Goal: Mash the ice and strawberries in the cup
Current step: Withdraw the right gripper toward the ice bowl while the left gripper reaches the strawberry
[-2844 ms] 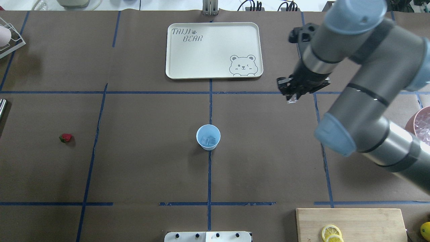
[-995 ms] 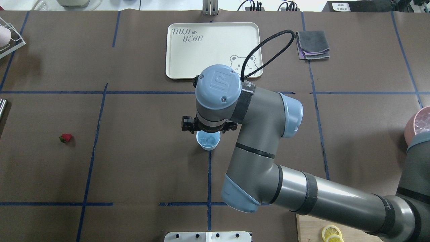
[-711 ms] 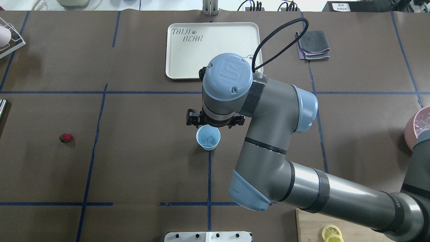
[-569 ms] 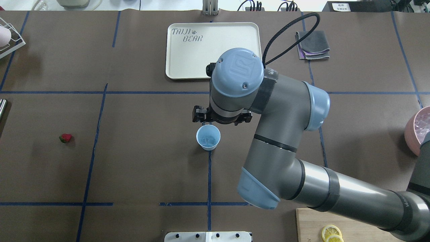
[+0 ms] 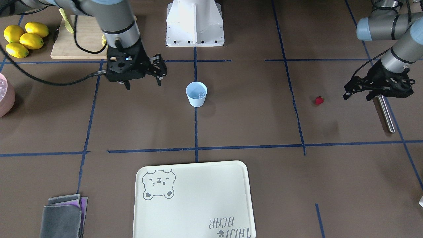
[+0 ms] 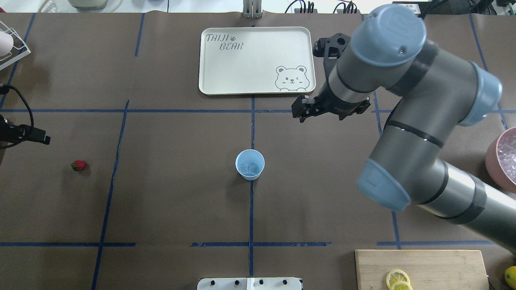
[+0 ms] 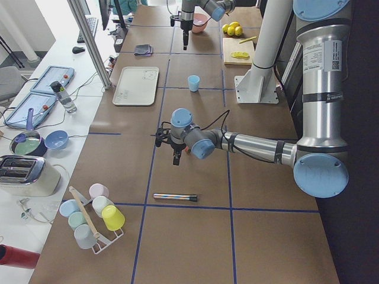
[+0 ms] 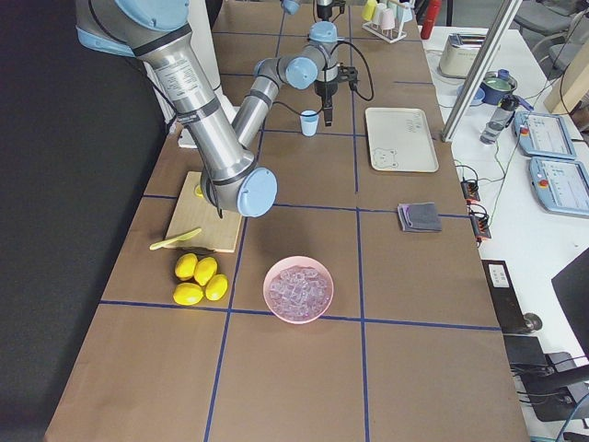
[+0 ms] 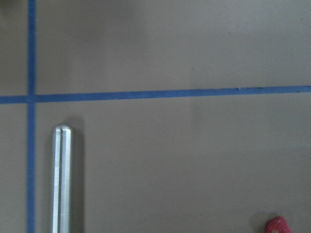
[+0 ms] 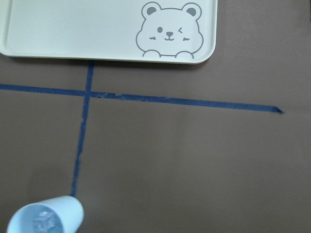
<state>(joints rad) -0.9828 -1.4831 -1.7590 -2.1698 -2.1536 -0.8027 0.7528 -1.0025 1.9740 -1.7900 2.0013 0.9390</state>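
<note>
I should next leave the metal rod lying, move my left gripper to the strawberry and close it on the strawberry's red body (image 5: pixel 318 100) (image 9: pixel 278 225).
The pale blue cup (image 6: pixel 250 164) stands upright at the table's middle with ice (image 6: pixel 249 168) in it; it also shows in the front view (image 5: pixel 196 94) and at the bottom left of the right wrist view (image 10: pixel 46 218). My right gripper (image 5: pixel 143 84) is open and empty, above the table between the cup and the tray, off to the cup's side. The strawberry (image 6: pixel 79 165) lies on the table far to the left. My left gripper (image 5: pixel 357 97) is open and empty, just beside the strawberry (image 5: pixel 319 100), over a metal rod (image 5: pixel 385 112).
A cream bear tray (image 6: pixel 225 72) lies at the back middle. A pink bowl of ice (image 6: pixel 502 159) is at the right edge. A cutting board with lemon slices (image 6: pixel 419 266), whole lemons (image 5: pixel 23 39) and a folded grey cloth (image 5: pixel 62 215) are on the right side.
My right gripper held an ice cube, went over the cup, and has moved back and to the right, open and empty. My left arm has come in beside the strawberry.
</note>
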